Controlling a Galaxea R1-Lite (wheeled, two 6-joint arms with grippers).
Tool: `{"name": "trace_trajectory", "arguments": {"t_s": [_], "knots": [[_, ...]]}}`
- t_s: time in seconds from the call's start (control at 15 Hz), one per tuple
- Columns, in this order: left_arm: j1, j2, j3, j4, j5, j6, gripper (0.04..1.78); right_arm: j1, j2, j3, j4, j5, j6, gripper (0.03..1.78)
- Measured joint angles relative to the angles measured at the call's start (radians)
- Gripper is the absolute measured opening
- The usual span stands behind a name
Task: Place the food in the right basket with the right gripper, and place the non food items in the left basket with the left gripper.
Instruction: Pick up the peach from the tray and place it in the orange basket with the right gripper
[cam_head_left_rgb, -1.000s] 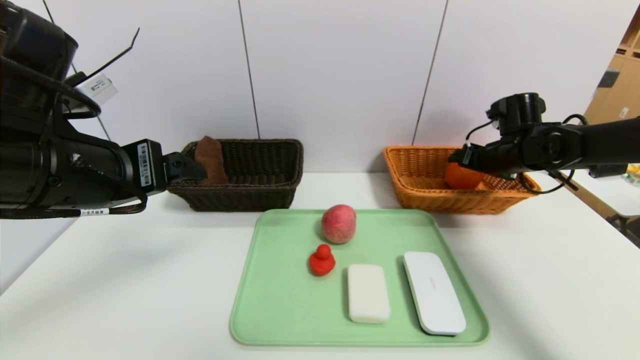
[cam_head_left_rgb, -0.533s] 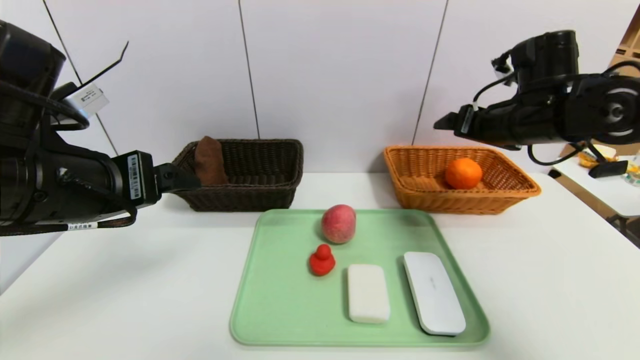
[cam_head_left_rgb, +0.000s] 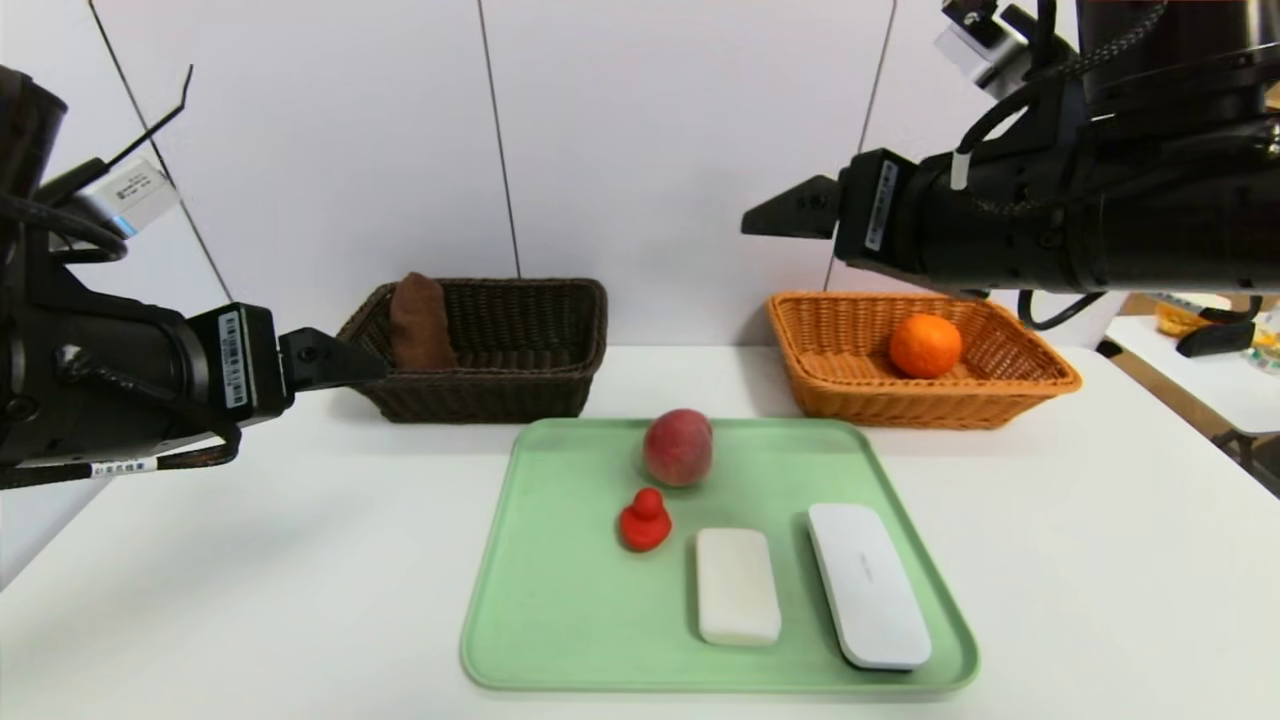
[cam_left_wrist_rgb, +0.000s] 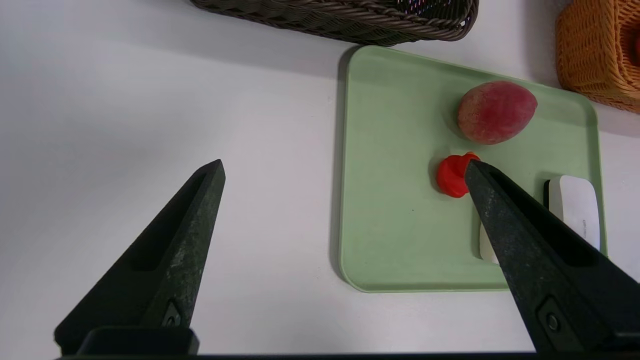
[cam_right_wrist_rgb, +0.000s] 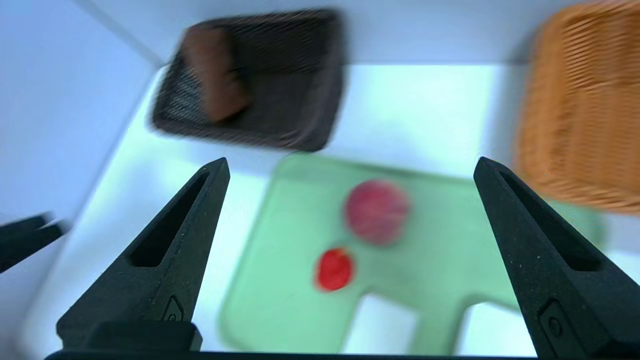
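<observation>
The reddish peach behind the red duck toy is food, so next I should move my right gripper to it and close around the peach's sides (cam_head_left_rgb: 678, 448) (cam_right_wrist_rgb: 377, 212).
A green tray (cam_head_left_rgb: 560, 600) holds a reddish peach (cam_head_left_rgb: 677, 447), a small red duck toy (cam_head_left_rgb: 643, 520), a white soap bar (cam_head_left_rgb: 737, 585) and a white flat case (cam_head_left_rgb: 866, 584). An orange (cam_head_left_rgb: 925, 346) lies in the orange basket (cam_head_left_rgb: 830, 390) at the right. A brown item (cam_head_left_rgb: 420, 322) stands in the dark basket (cam_head_left_rgb: 520, 400) at the left. My left gripper (cam_head_left_rgb: 350, 362) is open and empty, above the table left of the tray. My right gripper (cam_head_left_rgb: 790, 212) is open and empty, high above the tray's far side. The peach (cam_right_wrist_rgb: 376, 212) and the duck (cam_right_wrist_rgb: 334, 269) show between its fingers.
The white table (cam_head_left_rgb: 250, 560) runs out to the left and right of the tray. A grey panelled wall (cam_head_left_rgb: 650, 150) stands right behind both baskets. A second table with clutter (cam_head_left_rgb: 1220, 350) is at the far right.
My right gripper has let go of the orange in the orange basket, risen and swung left toward the tray. My left gripper has drawn back left, away from the dark basket.
</observation>
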Motion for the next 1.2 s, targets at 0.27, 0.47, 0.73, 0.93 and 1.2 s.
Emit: {"name": "trace_trajectory", "arguments": {"t_s": [0.27, 0.47, 0.73, 0.93, 1.2], "knots": [[0.000, -0.046, 0.036, -0.001, 0.002, -0.001, 1.69, 0.115, 0.028, -0.068, 0.181, -0.024, 0.132, 1.69], [0.000, -0.070, 0.056, -0.001, 0.001, -0.001, 1.69, 0.135, 0.085, -0.104, 0.266, -0.126, 0.138, 1.69], [0.000, -0.084, 0.069, -0.001, 0.001, -0.003, 1.69, 0.143, 0.177, -0.139, 0.341, -0.160, 0.151, 1.69], [0.000, -0.090, 0.082, -0.001, 0.001, -0.003, 1.69, 0.152, 0.238, -0.178, 0.354, -0.158, 0.169, 1.69], [0.000, -0.103, 0.119, -0.002, 0.000, -0.018, 1.69, 0.160, 0.319, -0.253, 0.347, -0.151, 0.183, 1.69]]}}
